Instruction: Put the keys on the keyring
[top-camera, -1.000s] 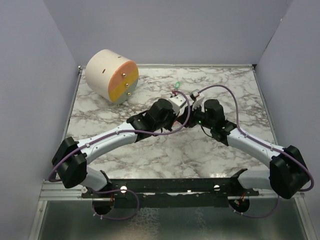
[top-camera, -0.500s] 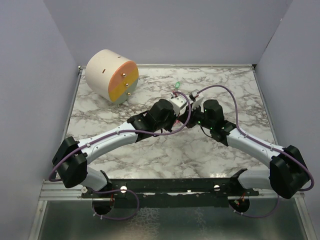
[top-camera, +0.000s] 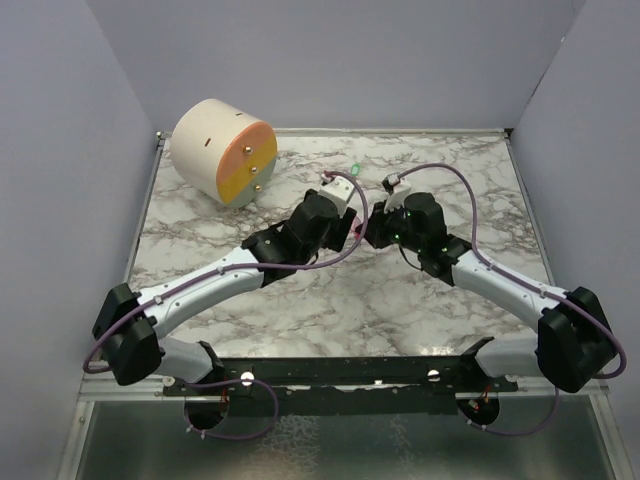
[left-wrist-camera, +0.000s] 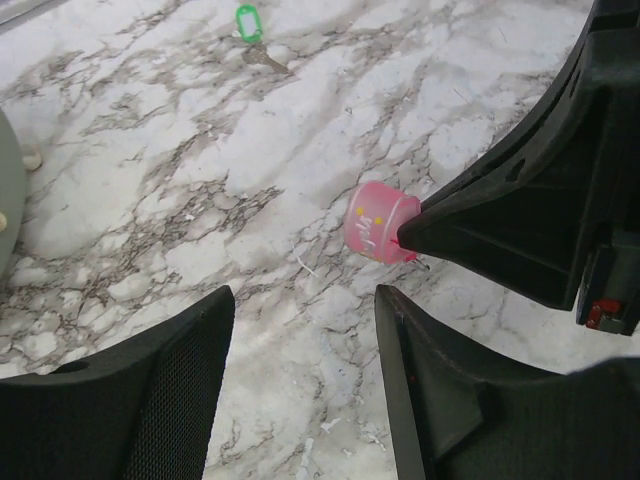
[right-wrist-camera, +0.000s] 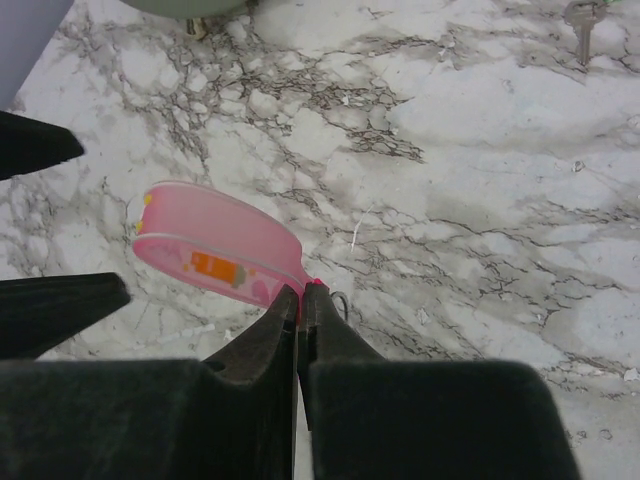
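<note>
The pink key tag's loop points at my left gripper; next I turn it away, then take the key tag's red end (right-wrist-camera: 313, 283) with that left gripper.
A pink key tag (right-wrist-camera: 215, 255) hangs just above the marble, with my right gripper (right-wrist-camera: 300, 292) shut on its narrow red end. A thin metal ring (right-wrist-camera: 343, 301) peeks out beside the fingertips. In the left wrist view the same pink tag (left-wrist-camera: 378, 222) sticks out from the right gripper's black tips. My left gripper (left-wrist-camera: 305, 300) stands open a little short of it, with only bare marble between its fingers. The green key tag (left-wrist-camera: 246, 20) lies farther back on the table (top-camera: 355, 168), with a small metal key (right-wrist-camera: 583, 22) beside it.
A big cream cylinder with an orange, yellow and grey-green face (top-camera: 222, 150) stands at the back left of the marble table (top-camera: 300, 300). Grey walls close in the left, back and right sides. Both arms meet near the table's middle.
My left gripper has opened and drawn back to the left, away from the pink tag. My right gripper has shut on the tag's end and keeps it.
</note>
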